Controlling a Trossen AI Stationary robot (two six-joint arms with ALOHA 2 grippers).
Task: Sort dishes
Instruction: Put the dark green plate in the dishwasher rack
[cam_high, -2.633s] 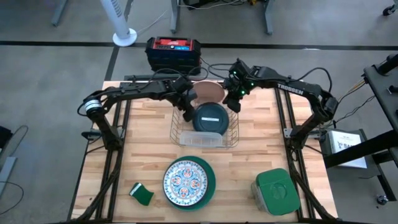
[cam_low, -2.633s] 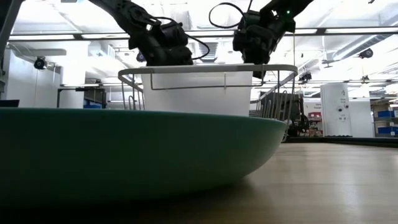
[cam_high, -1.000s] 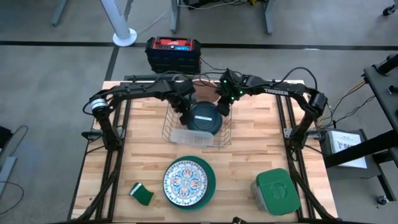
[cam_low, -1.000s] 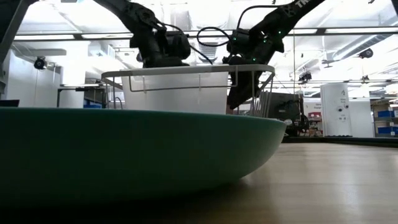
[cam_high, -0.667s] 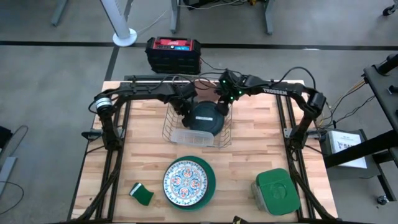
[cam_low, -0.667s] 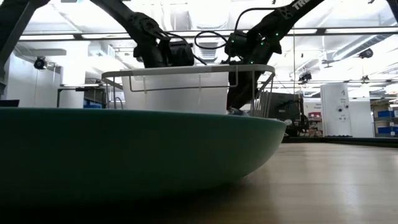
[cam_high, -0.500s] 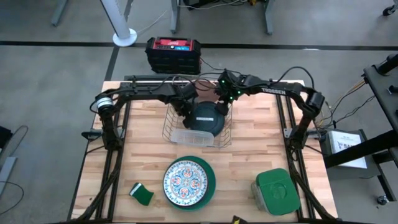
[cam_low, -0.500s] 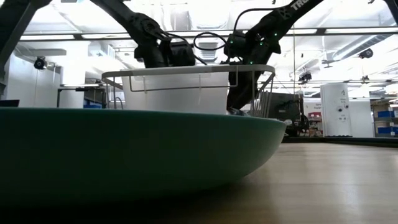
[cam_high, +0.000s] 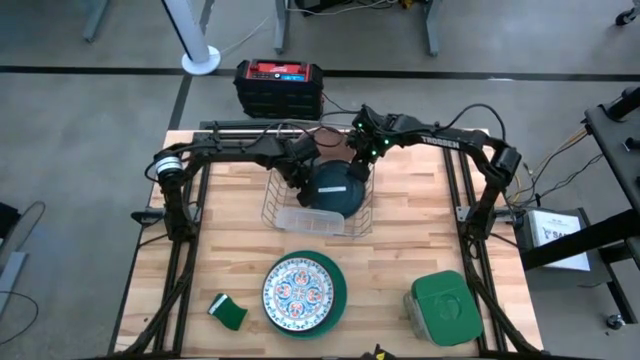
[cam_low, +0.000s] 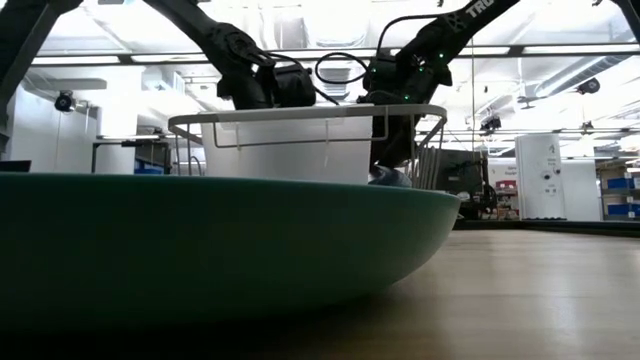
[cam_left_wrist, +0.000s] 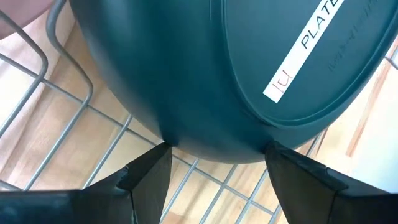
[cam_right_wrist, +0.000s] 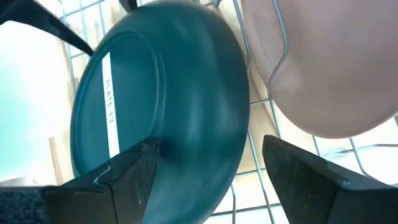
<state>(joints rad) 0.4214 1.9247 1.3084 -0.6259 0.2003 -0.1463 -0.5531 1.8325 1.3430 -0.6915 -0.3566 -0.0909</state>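
The teal plate is lying at a slant in the rack with its curved side toward my right gripper, so that gripper, already open, should close on the plate's rim (cam_right_wrist: 229, 171) and lift the plate upright.
A wire rack (cam_high: 318, 205) stands mid-table. In it a dark teal plate (cam_high: 336, 190) lies bottom up, its labelled underside (cam_left_wrist: 298, 43) in my left wrist view. A salmon-pink plate (cam_right_wrist: 323, 62) stands just behind it at the rack's far end. My left gripper (cam_high: 300, 180) is open, its fingers either side of the teal plate's lowest rim (cam_left_wrist: 211, 152). My right gripper (cam_high: 358, 172) is open at the plate's right rim (cam_right_wrist: 205, 112). A white ornamented plate (cam_high: 300, 292) lies on a teal-green plate (cam_low: 200, 250) near the front edge. My left gripper reaches down into the rack, and its fingertips (cam_left_wrist: 163, 152) stand at the teal plate's lower rim, one on each side. Whether they touch it I cannot tell. My right gripper's one finger (cam_right_wrist: 146, 155) shows against the plate's rim; whether it touches I cannot tell.
A white plastic tub (cam_high: 320, 222) fills the rack's near end. A green sponge (cam_high: 228, 312) lies front left and a green-lidded square container (cam_high: 445, 308) front right. A black-and-red box (cam_high: 280, 85) sits beyond the far edge.
My left gripper has sunk a little into the rack beside the dark teal plate. The plate has settled lower among the wires, so that its rim now shows through the rack's right side in the low view.
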